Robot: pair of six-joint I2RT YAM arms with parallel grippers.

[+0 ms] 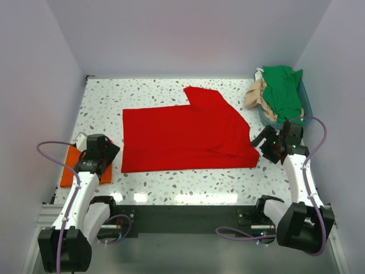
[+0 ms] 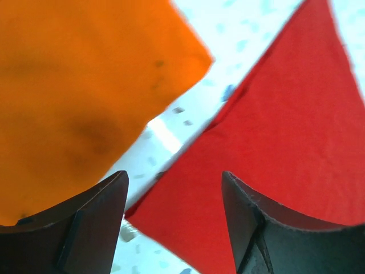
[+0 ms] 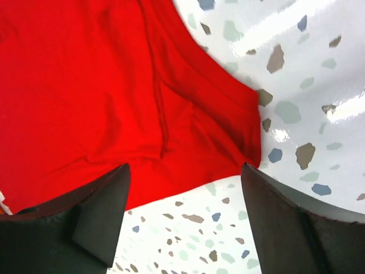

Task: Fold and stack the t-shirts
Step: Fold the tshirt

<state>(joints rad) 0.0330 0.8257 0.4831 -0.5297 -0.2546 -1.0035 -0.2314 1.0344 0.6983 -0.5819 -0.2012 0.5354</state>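
I need to close my right gripper on the loose corner (image 1: 242,155) (image 3: 161,155) of the red t-shirt's top layer, at the end toward the teal basket.
The large red t-shirt (image 1: 182,137) lies flat in the middle of the table, partly folded, one sleeve toward the back. A folded orange t-shirt (image 1: 71,171) lies at the left edge. My left gripper (image 1: 109,153) is open and empty between the orange shirt (image 2: 74,97) and the red shirt's near left corner (image 2: 274,148). My right gripper (image 1: 267,142) is open and empty at the red shirt's near right corner (image 3: 114,97). Green (image 1: 282,91) and tan (image 1: 256,94) t-shirts are piled in the basket.
The teal plastic basket (image 1: 307,100) stands at the back right corner. White walls close in the speckled table (image 1: 171,185) on three sides. The arms' bases sit on a dark rail at the near edge.
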